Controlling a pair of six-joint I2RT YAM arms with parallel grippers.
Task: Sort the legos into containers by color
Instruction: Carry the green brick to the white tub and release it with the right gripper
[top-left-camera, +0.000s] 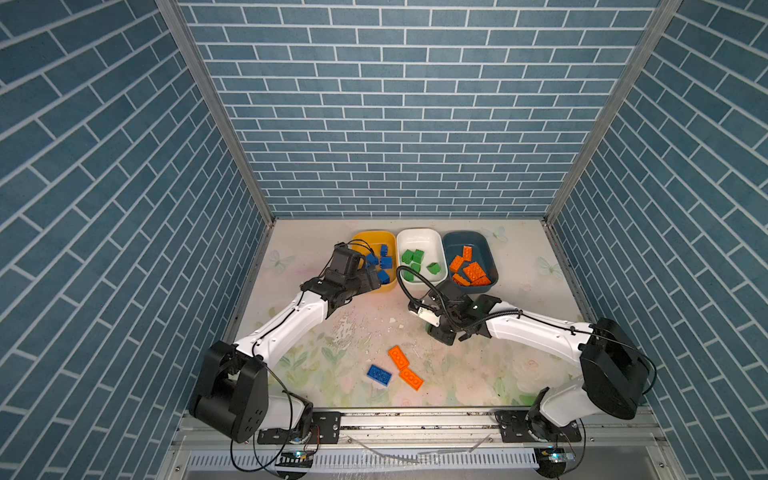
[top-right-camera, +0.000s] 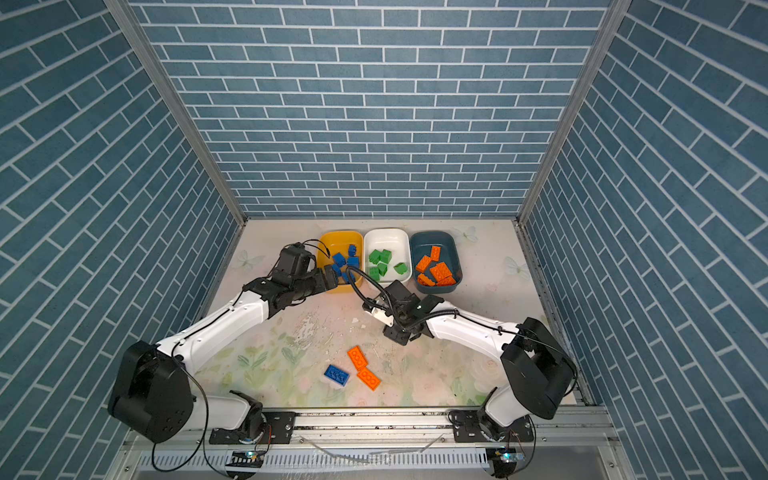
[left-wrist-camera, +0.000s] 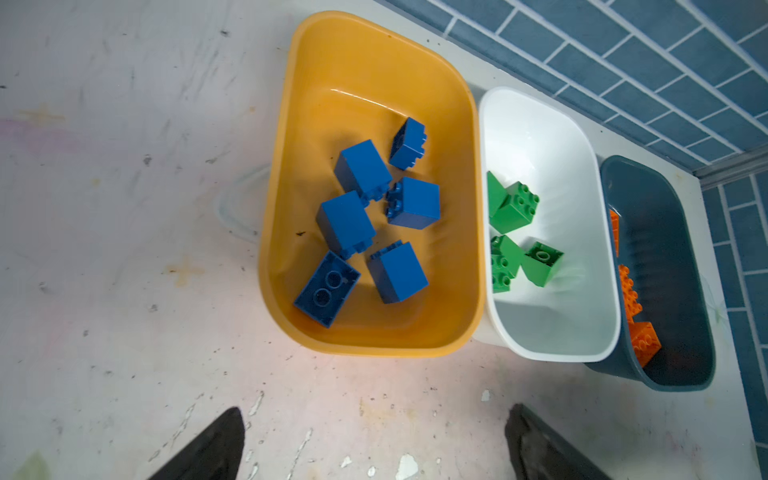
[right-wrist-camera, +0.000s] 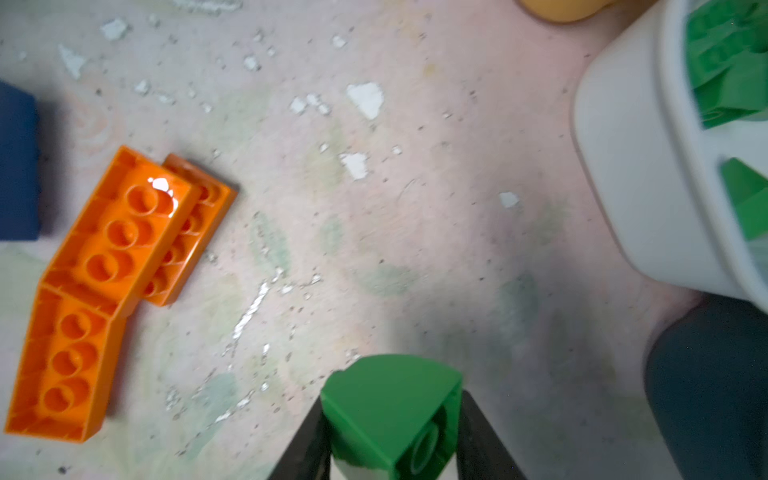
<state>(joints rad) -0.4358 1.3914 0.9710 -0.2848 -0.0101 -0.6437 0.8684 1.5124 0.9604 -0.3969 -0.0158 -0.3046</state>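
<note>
The green brick, now low over the table, will be let go by my right gripper in the white tub, in the gap (top-left-camera: 424, 264) (right-wrist-camera: 740, 140) between the green bricks.
Three tubs stand in a row at the back. The yellow tub (top-left-camera: 360, 240) (left-wrist-camera: 291, 124) holds several blue bricks (left-wrist-camera: 361, 170). Several green bricks (left-wrist-camera: 515, 208) lie in the white tub (top-left-camera: 419, 235) (left-wrist-camera: 552, 328), and several orange bricks (top-left-camera: 473, 272) in the teal tub (top-left-camera: 465, 237). Three flat orange bricks (top-left-camera: 400, 357) (right-wrist-camera: 120, 232) and a blue brick (top-left-camera: 379, 375) lie loose on the table. My right gripper (right-wrist-camera: 391, 415) is shut on a green brick (right-wrist-camera: 386, 395), low over the table in front of the white tub. My left gripper (left-wrist-camera: 375, 409) is open and empty at the yellow tub's near edge.
The floral table surface (top-left-camera: 316, 374) is scuffed, with white flakes in its middle. Blue brick-pattern walls close the back and both sides. My right arm's wrist (top-left-camera: 453, 316) and its cable loop sit just in front of the white and teal tubs.
</note>
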